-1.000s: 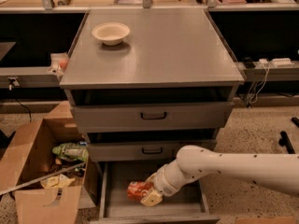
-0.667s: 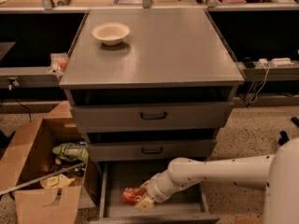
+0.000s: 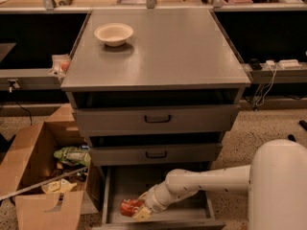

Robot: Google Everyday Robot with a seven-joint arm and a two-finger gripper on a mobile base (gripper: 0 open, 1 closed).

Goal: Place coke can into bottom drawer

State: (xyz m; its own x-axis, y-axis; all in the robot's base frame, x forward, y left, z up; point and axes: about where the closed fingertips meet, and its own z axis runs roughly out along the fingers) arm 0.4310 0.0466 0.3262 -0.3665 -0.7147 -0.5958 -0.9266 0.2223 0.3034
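My gripper should release the coke can on the bottom drawer's inside (image 3: 130,196), close to the side of the drawer that is by the cardboard box.
The coke can (image 3: 128,207) is a small red-orange can lying low inside the open bottom drawer (image 3: 211,212), at its left front. My gripper (image 3: 140,210) reaches in from the right on the white arm and is right against the can, at or just above the drawer floor. The arm's wrist hides part of the can and the drawer floor behind it. The two upper grey drawers with black handles are closed above.
A white bowl (image 3: 113,33) sits at the back left of the cabinet top (image 3: 163,51). An open cardboard box (image 3: 38,176) with litter stands on the floor left of the cabinet. Cables and a power strip (image 3: 278,64) lie at the right.
The arm has reached further left and lower into the bottom drawer, carrying the can toward the drawer's left front.
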